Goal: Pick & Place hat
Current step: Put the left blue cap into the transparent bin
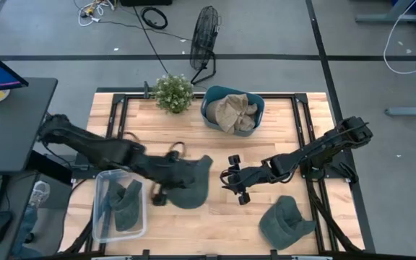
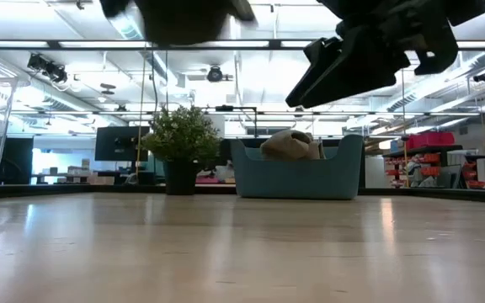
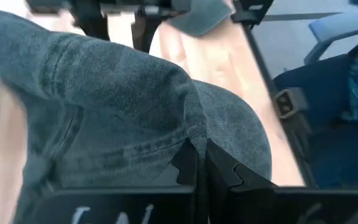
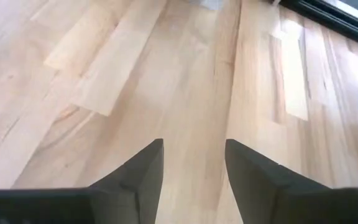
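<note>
Next, I release the grey-green denim hat from my left gripper on top of the dark hat [image 1: 133,205] that is inside the clear plastic bin.
A dark grey-green denim hat [image 1: 192,185] hangs from my left gripper [image 1: 170,173] over the table's middle. The low view shows it lifted at the picture's top [image 2: 183,17]. In the left wrist view the hat [image 3: 123,106] fills most of the picture, and the gripper [image 3: 202,167] is shut on it. My right gripper [image 1: 235,182] hovers open just right of that hat, over bare wood [image 4: 191,93]. A second dark hat [image 1: 286,222] lies on its underside near the table's near right corner. My left gripper pinches a seamed fold of the hat's cloth [image 3: 190,138] between its two shut fingers. It reaches in from the table's left, slanting slightly down. The hat is lifted clear of the table and bulges out beyond the fingertips. One layer or several, I cannot tell.
A clear plastic bin [image 1: 100,217] with a dark hat inside [image 1: 127,206] sits at the near left. A blue tub [image 1: 209,115] of tan hats and a potted plant [image 1: 173,92] stand at the far edge. Bare wood lies between the grippers and the near edge.
</note>
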You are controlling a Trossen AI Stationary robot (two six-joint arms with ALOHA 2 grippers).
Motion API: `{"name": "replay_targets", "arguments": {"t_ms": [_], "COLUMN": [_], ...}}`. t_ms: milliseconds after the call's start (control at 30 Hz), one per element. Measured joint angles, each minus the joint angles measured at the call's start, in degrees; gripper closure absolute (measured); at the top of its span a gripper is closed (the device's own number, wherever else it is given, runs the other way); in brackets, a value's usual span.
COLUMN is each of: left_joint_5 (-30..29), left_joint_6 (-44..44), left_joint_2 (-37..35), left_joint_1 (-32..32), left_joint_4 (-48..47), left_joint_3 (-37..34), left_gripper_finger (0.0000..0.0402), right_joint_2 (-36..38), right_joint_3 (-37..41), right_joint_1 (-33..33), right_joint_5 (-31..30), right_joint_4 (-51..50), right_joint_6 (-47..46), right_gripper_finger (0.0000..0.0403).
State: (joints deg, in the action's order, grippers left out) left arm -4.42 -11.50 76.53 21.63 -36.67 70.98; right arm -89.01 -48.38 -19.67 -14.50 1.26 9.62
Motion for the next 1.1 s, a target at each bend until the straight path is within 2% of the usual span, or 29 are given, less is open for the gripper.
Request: {"name": "replay_targets", "arguments": {"t_ms": [133, 267, 367, 567, 733, 800, 933, 1100], "left_joint_5": [-2.75, -3.00, -7.39, -12.81, -27.62, -29.70, -30.22, -30.97], "left_joint_6": [-4.28, -16.32, -23.19, -27.70, -30.69, -36.88, -53.00, -66.73], "left_joint_2": [-5.21, -9.25, -10.66, -11.38, -11.35, -11.35, -11.34, -11.35], "left_joint_1": [5.42, 12.15, 18.55, 31.18, 41.83, 45.24, 50.08, 54.09], "left_joint_4": [-10.16, -19.57, -23.13, -23.09, -23.39, -23.79, -24.56, -24.12], "left_joint_3": [4.16, 4.74, 4.18, 1.59, -2.63, -4.78, -9.27, -13.30], "left_gripper_finger": [0.0394, 0.0396, 0.0396, 0.0396, 0.0396, 0.0396, 0.0396, 0.0396], "right_joint_2": [-0.02, -0.02, -0.02, -0.04, -0.07, -0.07, -0.09, -0.09], "right_joint_3": [0.00, 0.00, 0.00, 0.00, 0.00, 0.00, 0.00, 0.01], "right_joint_1": [-0.08, -0.08, -0.08, -0.06, -0.06, -0.06, -0.04, 0.09], "right_joint_5": [-0.02, -0.04, -0.04, -0.02, 0.00, -0.01, 0.16, 0.45], "right_joint_4": [-1.79, -1.89, -1.95, -1.99, -1.93, -1.85, -1.82, -1.04], "right_joint_6": [-0.15, -0.15, -0.15, -1.62, -1.81, -1.95, -1.60, -1.20], "right_gripper_finger": [0.0232, 0.0238, 0.0241, 0.0243, 0.0243, 0.0243, 0.0243, 0.0243]}}
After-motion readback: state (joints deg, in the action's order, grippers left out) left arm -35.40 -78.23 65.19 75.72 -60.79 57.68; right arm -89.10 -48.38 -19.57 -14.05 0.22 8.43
